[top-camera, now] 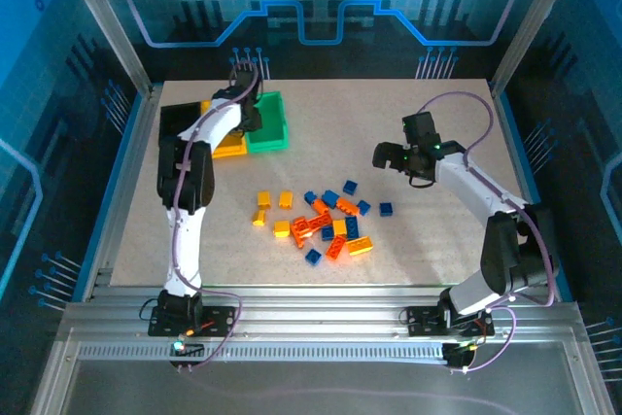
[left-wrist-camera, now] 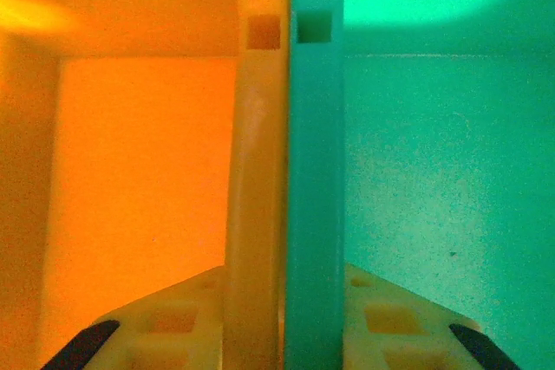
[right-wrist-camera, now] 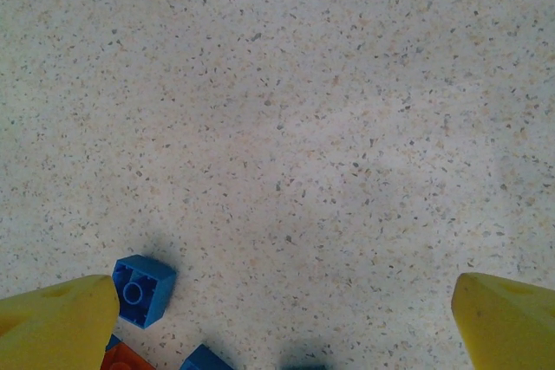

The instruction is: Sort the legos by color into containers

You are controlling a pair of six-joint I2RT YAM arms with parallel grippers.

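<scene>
My left gripper should release the yellow and green bins on the bare tabletop [top-camera: 333, 152], setting them free just behind the legos that are scattered there.
The legos [top-camera: 321, 221], yellow, orange and blue, lie scattered at the table's middle. Three containers stand in a row at the back left: black [top-camera: 178, 119], yellow [top-camera: 230, 149] and green [top-camera: 270, 133]. My left gripper [top-camera: 248, 114] reaches down between the yellow and green bins. In the left wrist view its fingers [left-wrist-camera: 186, 314] straddle the touching walls of the yellow bin [left-wrist-camera: 256, 197] and green bin [left-wrist-camera: 314, 197], pressed against both; both bin floors look bare. My right gripper [top-camera: 381, 155] hovers open right of the pile, with a blue lego [right-wrist-camera: 143, 290] by its left finger.
The table's raised edges and metal frame posts [top-camera: 117, 36] surround the workspace. An orange lego [right-wrist-camera: 130, 360] and another blue one [right-wrist-camera: 206, 360] peek in at the bottom of the right wrist view. Bare speckled tabletop [right-wrist-camera: 303, 127] lies under the right gripper.
</scene>
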